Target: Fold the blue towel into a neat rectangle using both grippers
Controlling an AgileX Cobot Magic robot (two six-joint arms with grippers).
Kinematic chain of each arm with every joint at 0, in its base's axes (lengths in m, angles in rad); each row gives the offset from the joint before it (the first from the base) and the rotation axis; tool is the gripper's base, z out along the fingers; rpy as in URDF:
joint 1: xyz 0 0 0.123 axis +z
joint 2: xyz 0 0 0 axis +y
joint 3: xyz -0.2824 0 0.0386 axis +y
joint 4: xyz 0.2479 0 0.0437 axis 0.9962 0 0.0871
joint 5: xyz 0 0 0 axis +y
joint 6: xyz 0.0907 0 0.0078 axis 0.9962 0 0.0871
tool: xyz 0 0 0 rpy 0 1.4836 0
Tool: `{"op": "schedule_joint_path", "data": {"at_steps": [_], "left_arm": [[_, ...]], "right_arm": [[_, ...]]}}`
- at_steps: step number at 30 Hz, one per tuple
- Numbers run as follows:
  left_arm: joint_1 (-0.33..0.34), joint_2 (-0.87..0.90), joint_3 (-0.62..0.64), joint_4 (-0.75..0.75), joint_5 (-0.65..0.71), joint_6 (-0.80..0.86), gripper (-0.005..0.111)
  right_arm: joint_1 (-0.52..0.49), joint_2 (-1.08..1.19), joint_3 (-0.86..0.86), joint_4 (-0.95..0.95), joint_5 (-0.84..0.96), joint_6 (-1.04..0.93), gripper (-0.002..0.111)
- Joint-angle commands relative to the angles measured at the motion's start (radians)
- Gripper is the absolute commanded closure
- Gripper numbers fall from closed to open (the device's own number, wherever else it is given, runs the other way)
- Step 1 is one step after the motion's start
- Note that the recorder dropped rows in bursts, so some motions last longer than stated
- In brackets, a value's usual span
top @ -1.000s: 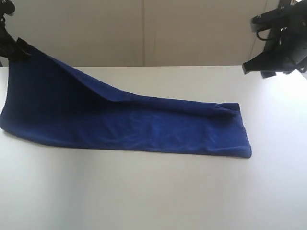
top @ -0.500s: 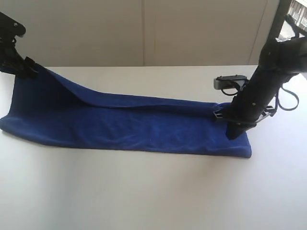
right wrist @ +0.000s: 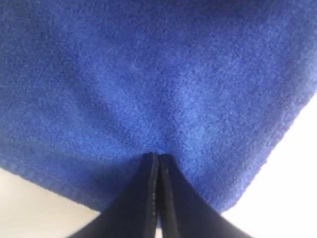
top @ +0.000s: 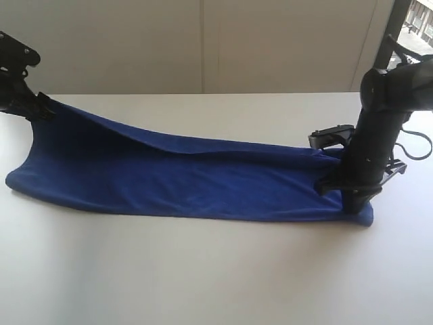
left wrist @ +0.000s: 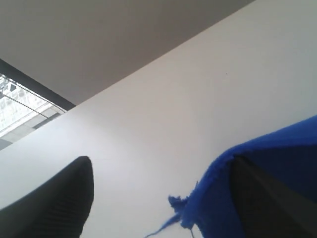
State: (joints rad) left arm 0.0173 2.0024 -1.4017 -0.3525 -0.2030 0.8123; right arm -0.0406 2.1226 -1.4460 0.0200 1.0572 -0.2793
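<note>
Next, I release the blue towel's corner with my right gripper on the bare white table (top: 390,228) just outside the towel's short end.
The blue towel (top: 189,179) lies as a long folded strip across the white table (top: 216,271). Its far left corner is raised off the table and hangs over one finger (left wrist: 262,203) of my left gripper (top: 42,108). In the left wrist view that gripper (left wrist: 159,161) has its jaws wide apart with bare table between them, and a frayed towel corner (left wrist: 185,210) drapes beside the covered finger. My right gripper (top: 353,203) points straight down at the towel's right end. In the right wrist view its jaws (right wrist: 157,154) are shut, pinching the plush cloth (right wrist: 148,74), which puckers at the tips.
A beige wall (top: 203,47) rises behind the table's far edge. A window frame (top: 399,20) shows at the upper right. Black cables (top: 413,145) loop off the right arm above the table.
The right arm came down from the upper right onto the towel's right end and shut there. The towel slid a little to the right. The left gripper dropped slightly with the raised corner.
</note>
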Motion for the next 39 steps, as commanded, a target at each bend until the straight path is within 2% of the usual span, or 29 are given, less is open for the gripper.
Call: {"op": "schedule_joint_path", "data": {"at_steps": [1,7,17,21,23,26,29,34,39], "left_arm": [[0.011,0.002,0.005,-0.010,-0.022,0.000,0.029],[0.024,0.006,0.005,-0.010,-0.090,0.000,0.029],[0.032,0.012,0.005,-0.010,-0.085,0.000,0.029],[0.032,0.012,0.005,-0.010,0.023,-0.005,0.027],[0.030,0.012,0.005,-0.010,0.084,-0.012,0.020],[0.030,0.012,0.005,-0.010,0.106,-0.012,0.011],[0.030,0.000,0.003,-0.010,0.153,-0.002,0.005],[0.017,-0.062,0.003,-0.010,0.343,-0.002,0.006],[-0.025,-0.095,0.003,-0.047,0.579,-0.004,0.006]], "right_arm": [[-0.006,0.015,0.005,-0.106,0.053,0.022,0.108],[-0.009,0.015,0.005,-0.149,0.110,0.022,0.108],[-0.050,0.015,0.005,-0.195,0.150,0.022,0.108],[-0.058,0.015,0.005,-0.195,0.150,0.031,0.108],[-0.058,0.015,0.005,-0.195,0.148,0.031,0.108],[-0.058,0.015,0.005,-0.195,0.136,0.033,0.108],[-0.058,0.015,0.005,-0.193,0.122,0.049,0.108],[-0.058,0.015,0.005,-0.151,0.061,0.059,0.108],[-0.058,0.013,0.005,-0.079,0.033,0.060,0.108]]}}
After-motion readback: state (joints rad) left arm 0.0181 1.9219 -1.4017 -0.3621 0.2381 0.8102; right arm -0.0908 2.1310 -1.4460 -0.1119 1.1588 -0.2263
